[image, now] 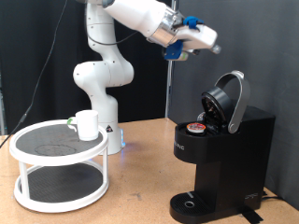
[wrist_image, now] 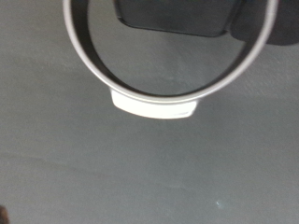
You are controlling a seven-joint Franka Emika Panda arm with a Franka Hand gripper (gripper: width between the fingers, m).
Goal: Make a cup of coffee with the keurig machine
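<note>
The robot's gripper will next close in the air and then go to the top of the grey handle (image: 238, 74) (wrist_image: 154, 105) on the keurig machine's raised lid.
The black keurig machine (image: 229, 149) stands at the exterior view's right with its rounded lid (image: 232, 98) hinged up. A small pod with a reddish top (image: 196, 127) sits in the open chamber. The white cup (image: 87, 124) stands on the top tier of a round white stand at the exterior view's left. My gripper (image: 209, 39) hangs in the air above the raised lid, apart from it and to its upper left. The wrist view shows a grey ring (wrist_image: 93, 70) around a mostly grey inside, with a pale tab (wrist_image: 154, 103), likely the lid's handle; a fingertip just shows at the bottom left corner there.
The two-tier round white stand (image: 56, 145) takes up the left of the wooden table. The arm's white base (image: 98, 84) stands behind it. The machine's round drip base (image: 192, 203) is bare. A dark curtain hangs behind.
</note>
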